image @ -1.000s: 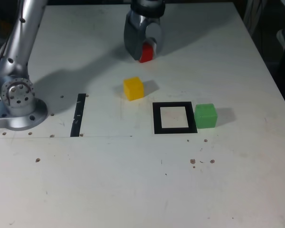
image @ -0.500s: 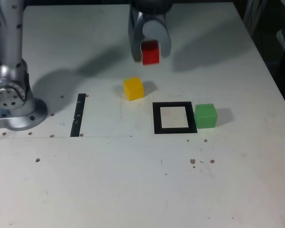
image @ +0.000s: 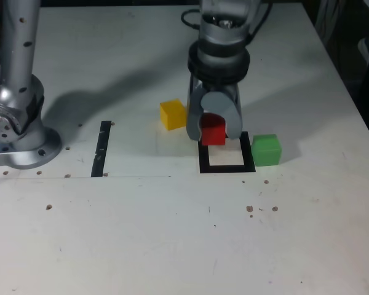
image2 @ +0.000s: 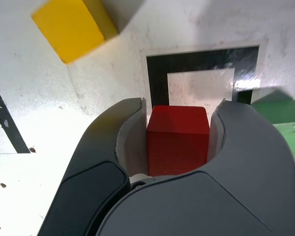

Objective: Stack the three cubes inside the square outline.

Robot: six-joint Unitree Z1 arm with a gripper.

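My gripper is to set the red cube down on the white patch inside the square outline (image: 224,149) (image2: 196,104). It will release it there, slightly toward the yellow cube. The red cube is now partly over the outline's left edge.
My gripper (image: 213,130) is shut on the red cube (image: 213,131) and holds it off the table, partly over the left edge of the square outline (image: 226,166). In the wrist view the red cube (image2: 177,138) is clamped between the two grey fingers (image2: 129,137), with the square outline (image2: 201,61) on the table beyond it. The yellow cube (image: 172,114) rests on the table on the exterior view's left of the gripper, also seen as the yellow cube (image2: 74,26) in the wrist view. Just outside the outline, on the exterior view's right, lies the green cube (image: 266,149), (image2: 285,123).
The arm's silver base (image: 18,132) stands at the exterior view's left. A narrow black strip (image: 101,149) lies on the white table (image: 172,233) between the base and the cubes. The table's right edge runs well to the right of the green cube.
The gripper has carried the red cube from the far middle of the table toward the camera and slightly up, past the yellow cube, to the outline's left edge. Yellow and green cubes have not moved.
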